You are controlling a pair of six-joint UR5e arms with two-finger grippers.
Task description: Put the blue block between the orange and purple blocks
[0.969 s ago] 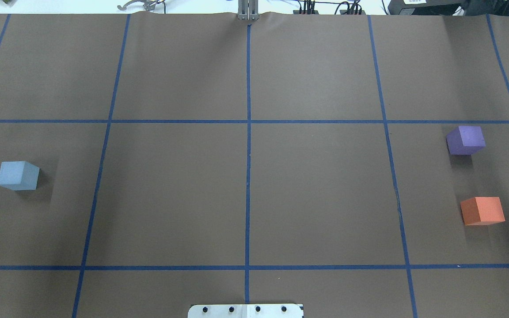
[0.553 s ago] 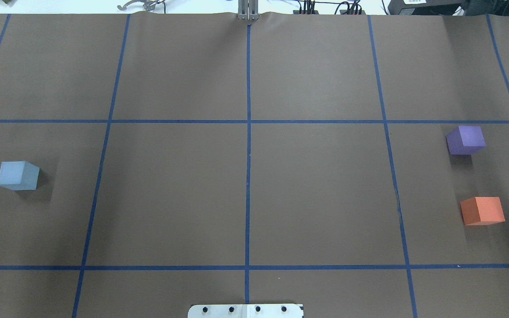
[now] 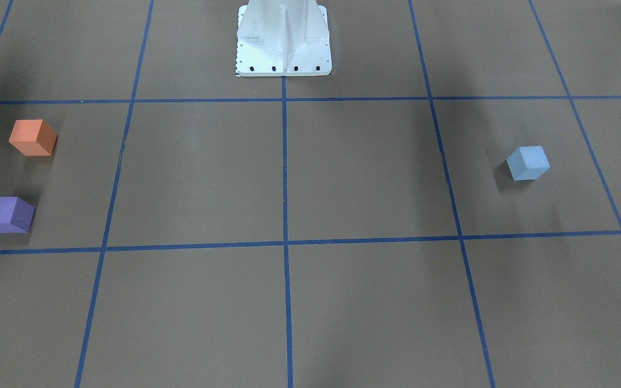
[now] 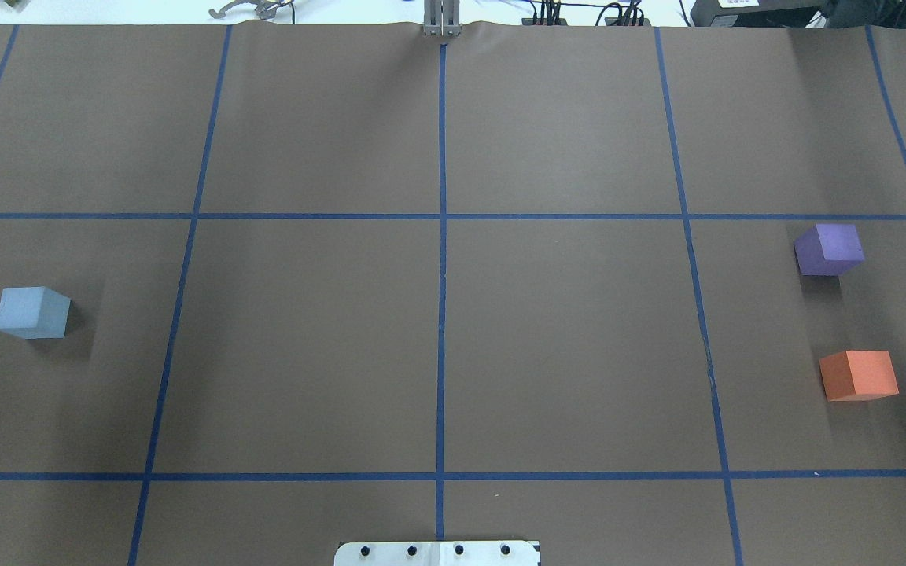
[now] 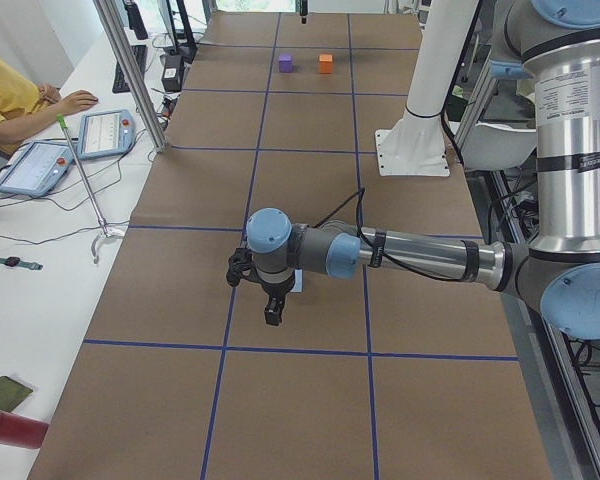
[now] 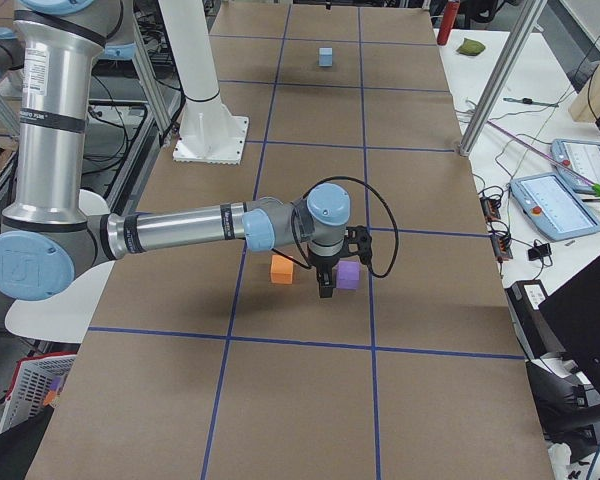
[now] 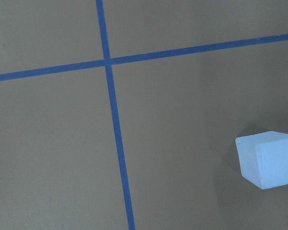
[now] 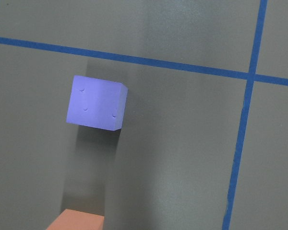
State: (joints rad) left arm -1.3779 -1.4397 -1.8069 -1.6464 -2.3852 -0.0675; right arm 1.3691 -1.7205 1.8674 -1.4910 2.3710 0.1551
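My left gripper should move over the blue block next and close on the blue block's opposite sides (image 3: 527, 161) (image 7: 276, 160), because it goes between the other blocks.
The light blue block (image 4: 31, 312) sits alone on the robot's left side of the brown table; it also shows in the front view (image 3: 528, 163) and the left wrist view (image 7: 269, 160). The purple block (image 4: 829, 249) and the orange block (image 4: 859, 375) sit apart on the robot's right side, the purple one farther from the robot. Both show in the right wrist view: purple (image 8: 96, 103) and orange (image 8: 77, 220). My left gripper (image 5: 272, 312) hangs above the table beside the blue block. My right gripper (image 6: 326, 287) hangs above the orange and purple blocks. I cannot tell whether either is open or shut.
Blue tape lines (image 4: 442, 275) divide the table into a grid. The white robot base plate (image 4: 437, 553) stands at the near edge. An operator (image 5: 10, 95) and tablets (image 5: 105, 132) are beside the table, with a metal post (image 5: 130, 70) at its edge.
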